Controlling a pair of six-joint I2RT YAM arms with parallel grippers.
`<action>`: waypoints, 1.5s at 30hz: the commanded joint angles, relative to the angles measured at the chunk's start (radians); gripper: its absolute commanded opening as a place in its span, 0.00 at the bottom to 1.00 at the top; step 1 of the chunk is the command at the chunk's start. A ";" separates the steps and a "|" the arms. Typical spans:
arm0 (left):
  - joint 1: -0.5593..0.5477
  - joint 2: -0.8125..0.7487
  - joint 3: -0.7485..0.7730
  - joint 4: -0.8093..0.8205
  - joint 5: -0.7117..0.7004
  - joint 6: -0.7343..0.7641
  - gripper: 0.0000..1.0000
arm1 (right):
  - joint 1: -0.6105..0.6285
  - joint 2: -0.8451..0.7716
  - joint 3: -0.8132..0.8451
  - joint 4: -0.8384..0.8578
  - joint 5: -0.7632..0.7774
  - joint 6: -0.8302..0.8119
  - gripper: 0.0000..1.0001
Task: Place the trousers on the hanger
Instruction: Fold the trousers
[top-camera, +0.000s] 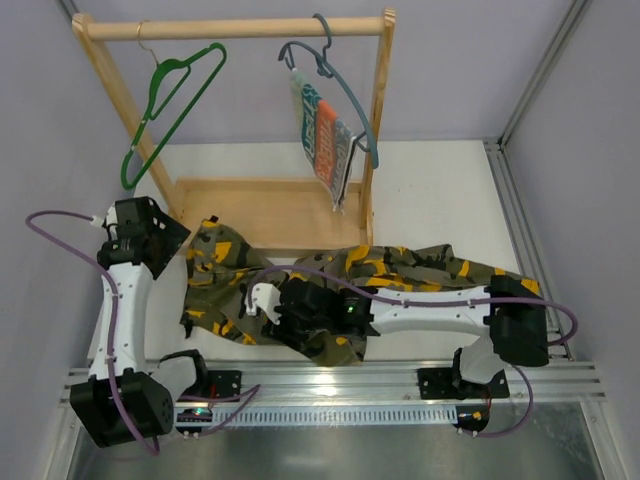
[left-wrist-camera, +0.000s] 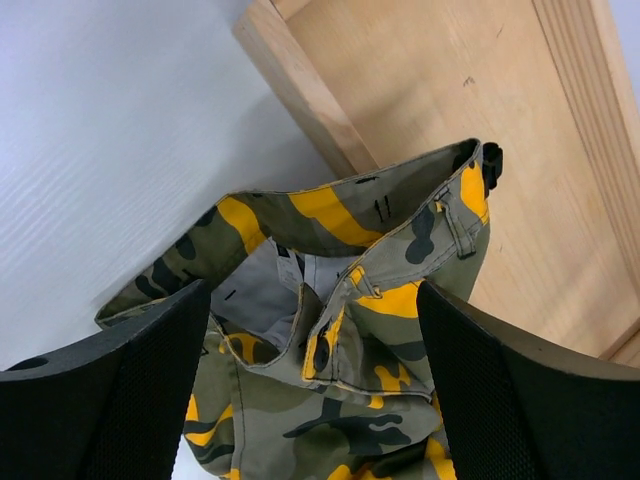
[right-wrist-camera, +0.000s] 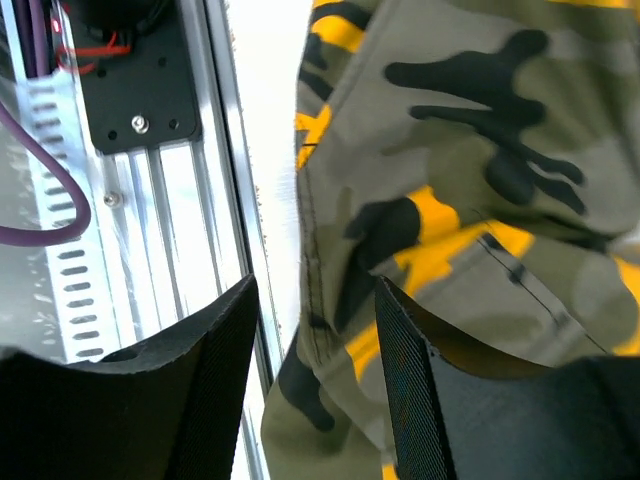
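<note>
Next, my left gripper should go to the near end of the camouflage trousers' waistband (top-camera: 194, 270) (left-wrist-camera: 300, 345) and close there, pinching its two sides together.
The camouflage trousers (top-camera: 400, 265) lie crumpled across the table in front of the wooden rack, with the waistband at the left. The green hanger (top-camera: 170, 105) hangs empty from the left end of the rack's rail. My left gripper (top-camera: 180, 247) hovers at the waistband. In the left wrist view it (left-wrist-camera: 312, 300) is wide open, the waistband and fly (left-wrist-camera: 380, 330) lying between the fingers unclamped. My right gripper (top-camera: 262, 300) is over the near edge of the trousers. Its jaws (right-wrist-camera: 318, 290) stand apart around a fabric edge (right-wrist-camera: 470, 150), with a gap at the left finger.
The wooden rack's base board (top-camera: 270, 210) lies just behind the waistband. A grey-blue hanger (top-camera: 335, 80) carrying a striped cloth (top-camera: 325, 140) hangs at the right of the rail. Aluminium rails (top-camera: 330, 375) run along the near edge, close under the right gripper.
</note>
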 joint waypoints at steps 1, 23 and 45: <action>0.025 -0.045 0.005 -0.010 -0.032 -0.048 0.84 | 0.044 0.089 0.083 -0.072 0.054 -0.168 0.54; 0.087 0.052 -0.011 0.025 -0.001 -0.084 0.85 | 0.171 0.390 0.211 0.002 0.482 -0.303 0.18; 0.003 -0.105 -0.187 0.047 -0.011 -0.060 0.86 | -0.363 0.224 0.224 0.105 0.022 0.364 0.04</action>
